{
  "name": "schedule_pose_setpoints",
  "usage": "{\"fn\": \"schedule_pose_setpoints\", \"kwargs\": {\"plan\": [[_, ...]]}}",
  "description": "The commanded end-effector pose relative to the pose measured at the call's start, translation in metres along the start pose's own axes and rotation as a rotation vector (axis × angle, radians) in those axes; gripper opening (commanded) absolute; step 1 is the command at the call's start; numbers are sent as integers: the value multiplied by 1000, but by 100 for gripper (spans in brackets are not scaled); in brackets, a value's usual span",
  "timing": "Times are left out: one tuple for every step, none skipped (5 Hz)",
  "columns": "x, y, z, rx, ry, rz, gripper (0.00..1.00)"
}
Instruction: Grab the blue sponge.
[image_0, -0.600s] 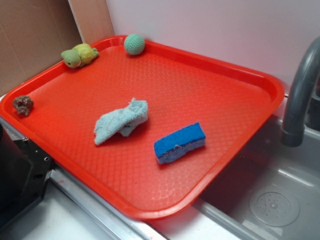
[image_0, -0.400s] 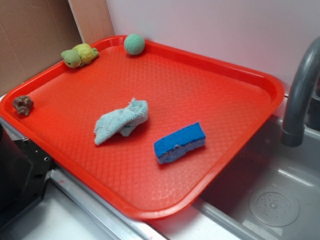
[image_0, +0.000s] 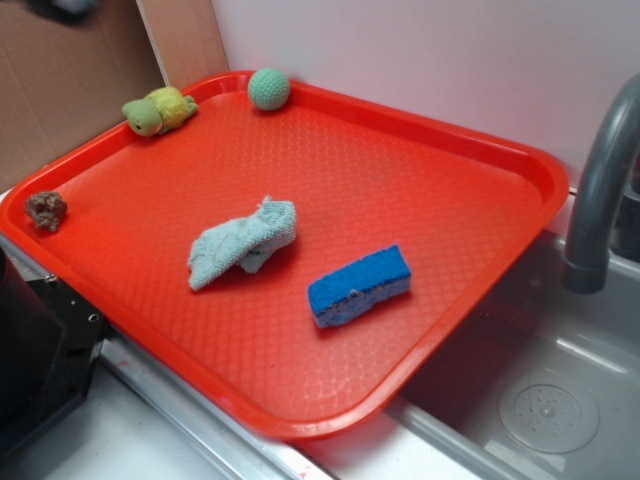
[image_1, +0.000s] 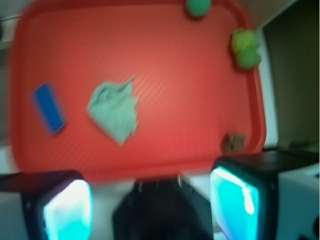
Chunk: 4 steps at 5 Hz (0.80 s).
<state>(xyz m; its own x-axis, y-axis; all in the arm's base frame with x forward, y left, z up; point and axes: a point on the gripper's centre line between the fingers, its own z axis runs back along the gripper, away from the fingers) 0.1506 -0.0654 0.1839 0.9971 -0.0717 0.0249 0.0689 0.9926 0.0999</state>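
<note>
The robot's gripper needs to next move down to the blue sponge and close on its long sides at the middle (image_0: 360, 282) (image_1: 49, 109), halfway between its ends.
The blue sponge (image_0: 360, 285) lies flat on the red tray (image_0: 420, 180), near its front right side, bright blue on top with a paler layer below. From the wrist camera it appears small and far off as a blue sponge (image_1: 48, 108) at the tray's left. My gripper (image_1: 150, 205) stands open high above the tray's near edge, its two cyan pads (image_1: 67, 212) wide apart with nothing between them. In the exterior view only a dark blur at the top left corner shows of the arm.
A pale blue knitted cloth (image_0: 243, 243) lies crumpled left of the sponge. A green ball (image_0: 269, 88) and a green-yellow soft toy (image_0: 158, 110) sit at the tray's far edge, a brown lump (image_0: 46, 209) at its left rim. A grey tap (image_0: 600, 190) and sink (image_0: 540, 400) stand right.
A dark blurred shape has entered the top left corner of the exterior view. The sponge and the other things on the tray have not moved.
</note>
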Motion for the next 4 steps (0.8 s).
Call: {"fn": "schedule_pose_setpoints", "kwargs": {"plan": [[62,-77,-49,26,-93,-95,100],[67,-82,-58,7,-98,-122,100],[80,-81,-94,-154,-55,-109,100],[73,-87,-83,-193,-107,-197,100]]}}
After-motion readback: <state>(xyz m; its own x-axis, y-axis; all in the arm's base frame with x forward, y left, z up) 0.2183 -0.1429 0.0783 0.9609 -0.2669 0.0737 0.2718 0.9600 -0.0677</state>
